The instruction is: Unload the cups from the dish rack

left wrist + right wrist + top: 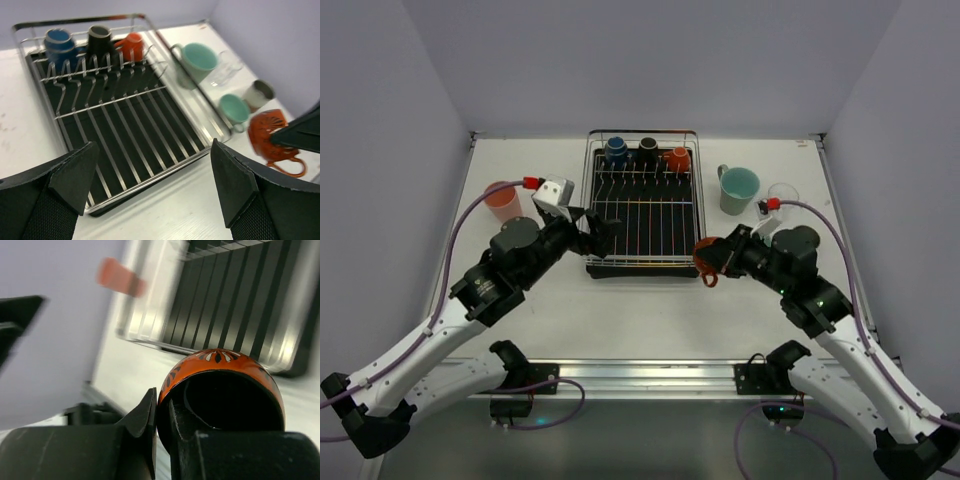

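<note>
Next, my right gripper sets the orange patterned cup, held just off the rack's corner, down on the table (730, 293) by the near corner of the rack, on the side of the teal mug.
The chrome-wire dish rack (642, 215) stands mid-table with a blue cup (616, 150), a black cup (648, 149) and a red cup (677, 158) along its far end. My right gripper (712, 258) is shut on the rim of an orange patterned handled cup (220, 372), held just off the rack's near right corner. My left gripper (603, 235) is open and empty at the rack's near left corner, its jaws wide over the front rail (150, 172). A tall green cup stands right of the rack.
A salmon-pink cup (502, 201) stands left of the rack. Right of it stand a teal mug (738, 190) and a clear cup (782, 195). The left wrist view also shows a small teal cup (234, 109) and a brownish cup (260, 92) there. Walls close in both sides.
</note>
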`<state>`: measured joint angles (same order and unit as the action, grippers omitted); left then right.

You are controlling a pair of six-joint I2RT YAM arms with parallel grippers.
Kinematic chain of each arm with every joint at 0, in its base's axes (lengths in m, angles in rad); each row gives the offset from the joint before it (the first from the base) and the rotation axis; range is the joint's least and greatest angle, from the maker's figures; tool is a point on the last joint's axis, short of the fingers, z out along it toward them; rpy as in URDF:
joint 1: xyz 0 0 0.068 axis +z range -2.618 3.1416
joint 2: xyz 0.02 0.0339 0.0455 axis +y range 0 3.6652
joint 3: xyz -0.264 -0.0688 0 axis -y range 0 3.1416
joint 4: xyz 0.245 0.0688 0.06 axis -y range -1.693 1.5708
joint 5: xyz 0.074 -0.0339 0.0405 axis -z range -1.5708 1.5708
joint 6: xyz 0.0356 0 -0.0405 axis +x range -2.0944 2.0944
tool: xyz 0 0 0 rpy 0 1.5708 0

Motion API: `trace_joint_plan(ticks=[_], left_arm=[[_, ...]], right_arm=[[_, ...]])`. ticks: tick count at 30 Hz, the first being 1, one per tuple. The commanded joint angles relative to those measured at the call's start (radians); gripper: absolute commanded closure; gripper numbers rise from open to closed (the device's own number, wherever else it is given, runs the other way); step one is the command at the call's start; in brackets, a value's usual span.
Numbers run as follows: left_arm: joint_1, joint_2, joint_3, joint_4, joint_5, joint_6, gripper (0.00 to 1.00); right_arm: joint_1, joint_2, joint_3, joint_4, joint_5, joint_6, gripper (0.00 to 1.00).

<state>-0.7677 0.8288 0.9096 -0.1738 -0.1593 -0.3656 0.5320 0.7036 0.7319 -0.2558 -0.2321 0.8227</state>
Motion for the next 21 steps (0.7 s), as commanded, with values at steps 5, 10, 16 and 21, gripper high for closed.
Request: trace_joint_plan(ticks=[5, 10, 16, 21], left_arm=[[0.004, -0.003, 0.002, -0.205, -0.187, 0.117, 0.0], [0.004, -0.019, -0.031, -0.188, -0.22, 0.119, 0.0], [0.004, -0.016, -0.055, -0.179, -0.224, 0.114, 0.0], [0.004, -0.002, -0.063, -0.174, -0.223, 0.109, 0.0]], right_arm=[[0.0, 0.002, -0.064, -0.352, 0.325, -0.08, 1.0], [0.0, 0.06, -0.106, -0.344, 0.454, -0.043, 1.0], [0.0, 0.293, -0.098, -0.249, 0.471, -0.011, 1.0], [-0.001, 0.404, -0.089, -0.168, 0.49, 0.007, 1.0]])
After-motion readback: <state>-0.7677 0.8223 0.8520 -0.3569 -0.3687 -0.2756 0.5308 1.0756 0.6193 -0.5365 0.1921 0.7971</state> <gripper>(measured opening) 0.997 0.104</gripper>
